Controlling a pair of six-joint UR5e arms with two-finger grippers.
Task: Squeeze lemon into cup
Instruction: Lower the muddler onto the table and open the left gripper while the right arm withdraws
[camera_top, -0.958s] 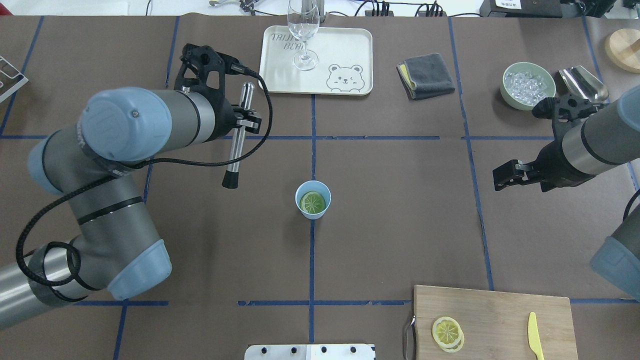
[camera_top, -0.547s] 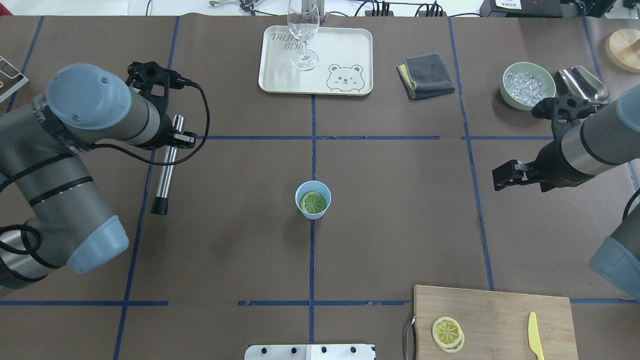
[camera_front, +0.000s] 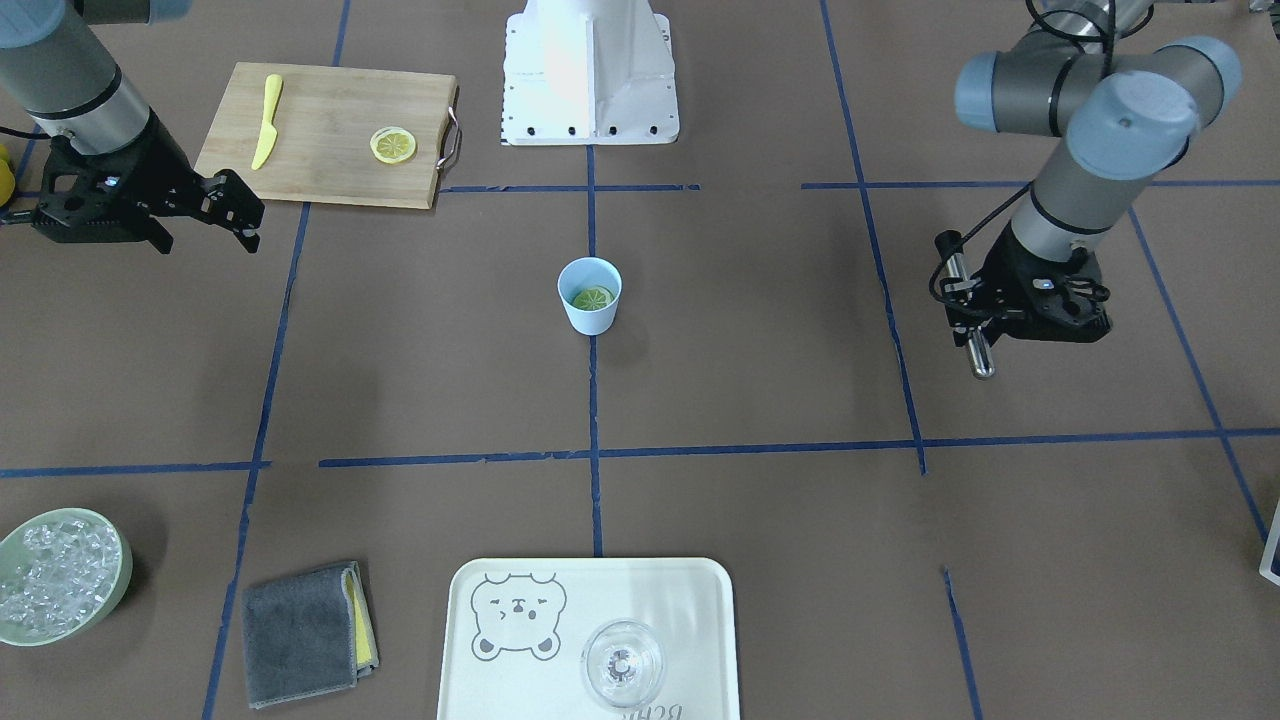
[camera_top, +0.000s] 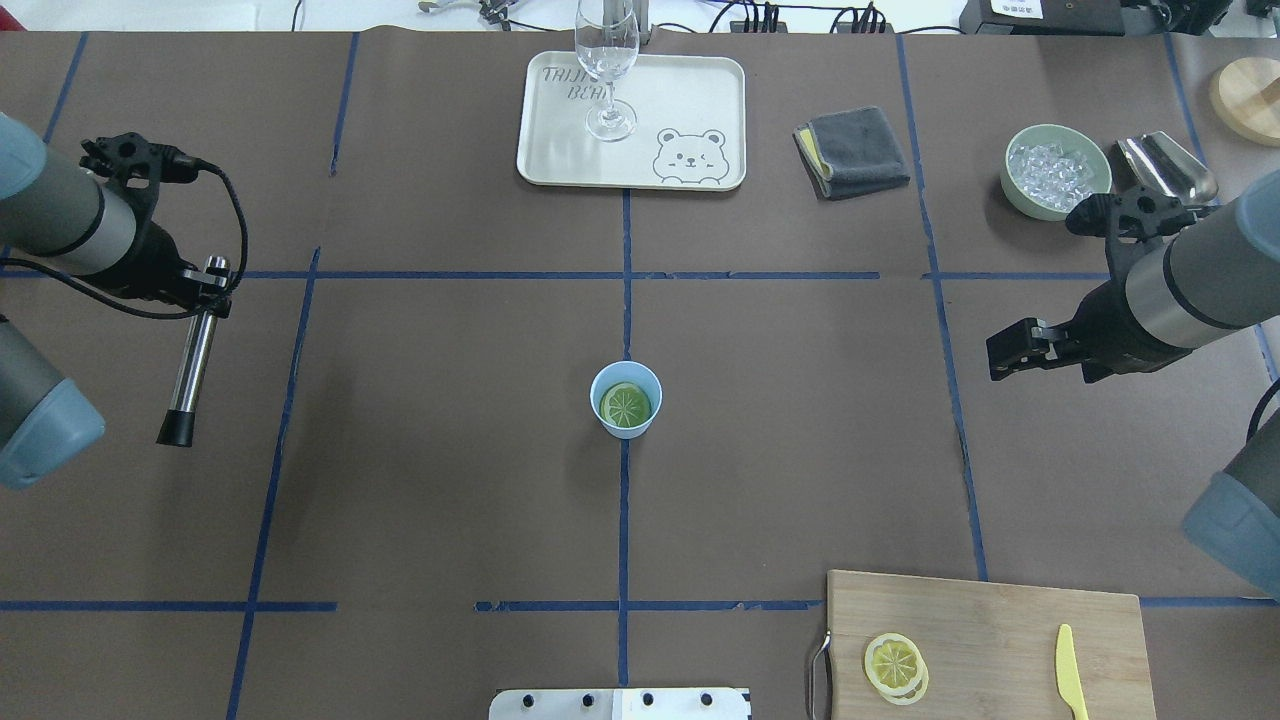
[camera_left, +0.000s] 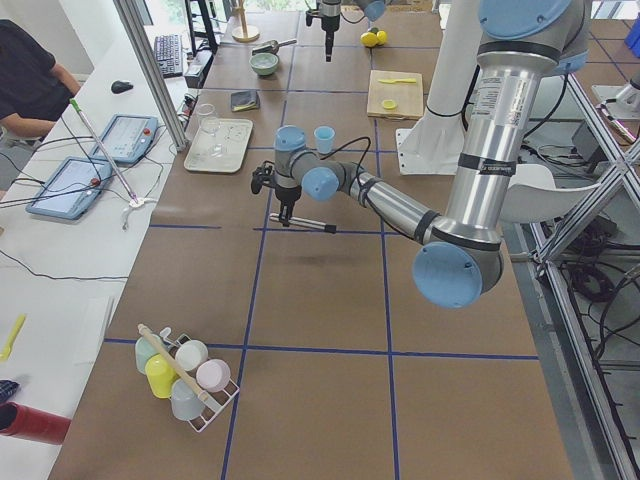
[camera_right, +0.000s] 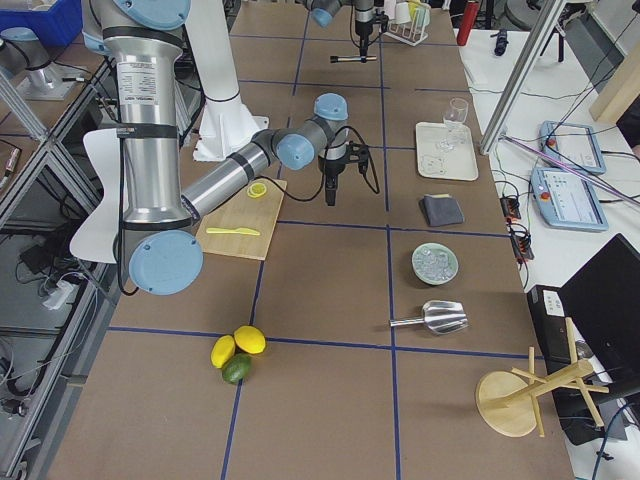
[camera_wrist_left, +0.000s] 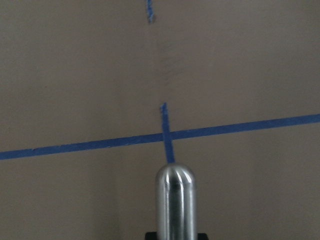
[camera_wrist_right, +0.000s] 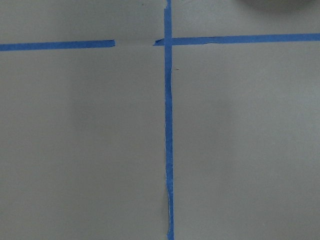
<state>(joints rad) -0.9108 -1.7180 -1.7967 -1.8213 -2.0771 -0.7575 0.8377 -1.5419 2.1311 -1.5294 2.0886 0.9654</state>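
Next, I release the steel muddler from my left gripper on the bare table (camera_front: 1012, 313) between the long blue tape lines.
The light-blue cup (camera_top: 626, 420) stands upright at the table's middle, and one lemon slice (camera_top: 626, 405) lies flat inside it. It also shows in the front view (camera_front: 593, 297) inside the cup (camera_front: 589, 310). A second lemon slice (camera_top: 894, 664) lies on the cutting board (camera_top: 1000, 620). My left gripper (camera_top: 208, 290) is far to the cup's left, shut on a steel muddler (camera_top: 190, 370) with a black tip, held above the table. The muddler also shows in the left wrist view (camera_wrist_left: 175, 200). My right gripper (camera_top: 993, 360) is open and empty, far to the cup's right.
A cream tray (camera_top: 690, 100) with a clear wine glass (camera_top: 607, 60) is at the back centre. A grey cloth (camera_top: 852, 150), a green bowl of ice (camera_top: 1057, 170) and a metal scoop (camera_top: 1165, 165) are at the back right. A yellow knife (camera_top: 1070, 685) lies on the board.
My left arm has swung to the left, away from the cup, carrying the muddler with it. The right arm, the cup and the lemon slices have not moved.
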